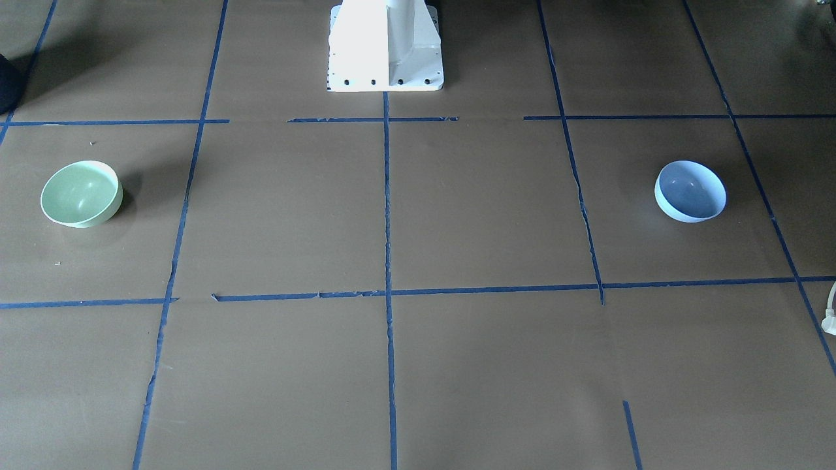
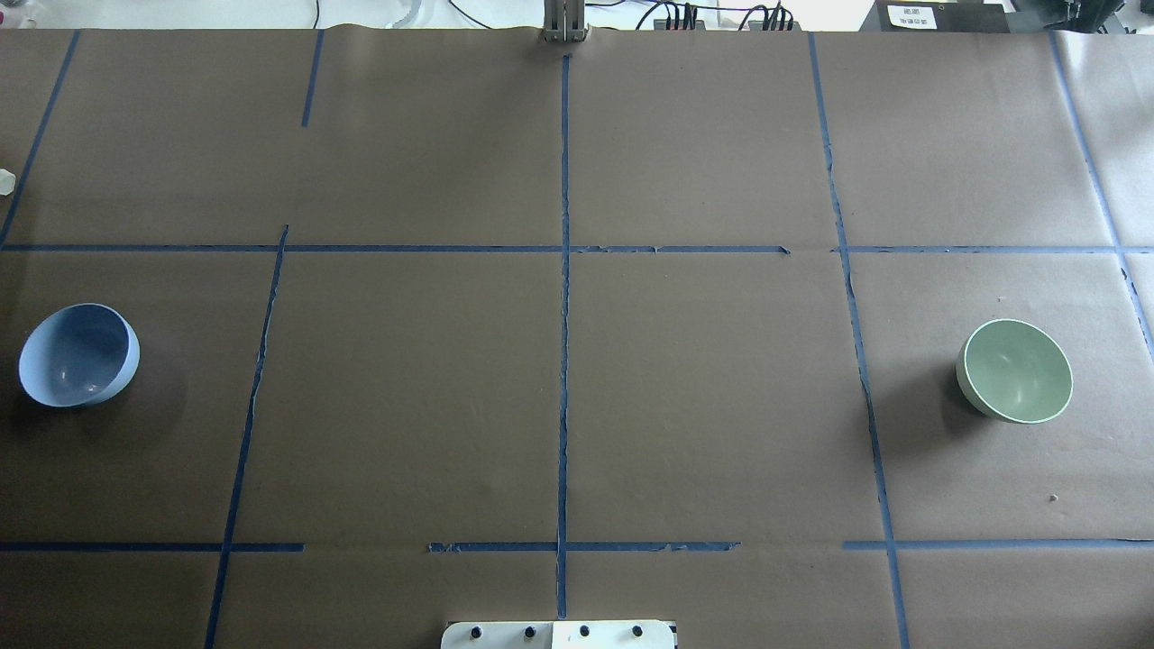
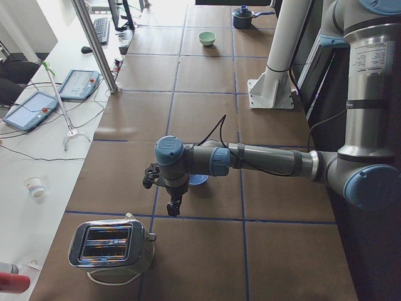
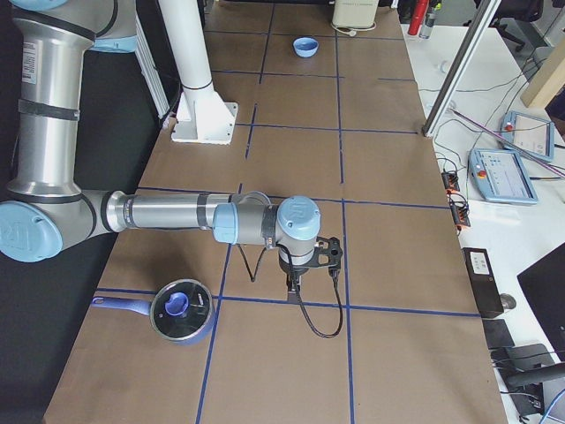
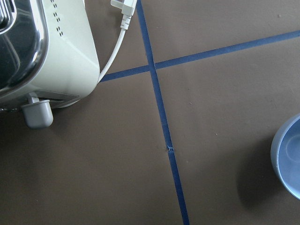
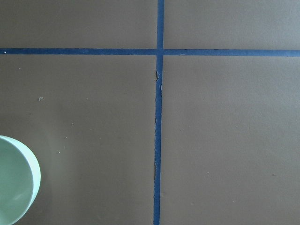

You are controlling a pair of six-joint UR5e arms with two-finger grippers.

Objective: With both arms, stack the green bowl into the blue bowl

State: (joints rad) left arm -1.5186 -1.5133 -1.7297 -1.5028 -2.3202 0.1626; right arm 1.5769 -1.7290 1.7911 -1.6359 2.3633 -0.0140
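The next move for my left gripper is to go to the blue bowl and close on its rim (image 1: 723,190) (image 5: 274,160), on the side that faces away from the green bowl.
The green bowl (image 1: 81,194) stands upright at one end of the table, on the right in the overhead view (image 2: 1019,370). The blue bowl (image 1: 690,191) stands upright at the other end (image 2: 79,354). No gripper shows in the front or overhead views. In the exterior left view my left gripper (image 3: 172,210) hangs over the table beside the blue bowl (image 3: 199,180); the left wrist view catches that bowl's edge (image 5: 288,161). In the exterior right view my right gripper (image 4: 292,294) hangs well above the table; the right wrist view shows the green bowl's edge (image 6: 14,180). I cannot tell whether either gripper is open or shut.
A toaster (image 3: 113,244) with a white cord (image 5: 123,18) stands past the blue bowl at the table's left end. A pot with a lid (image 4: 181,311) stands at the right end. The white pedestal base (image 1: 385,46) is at the robot's side.
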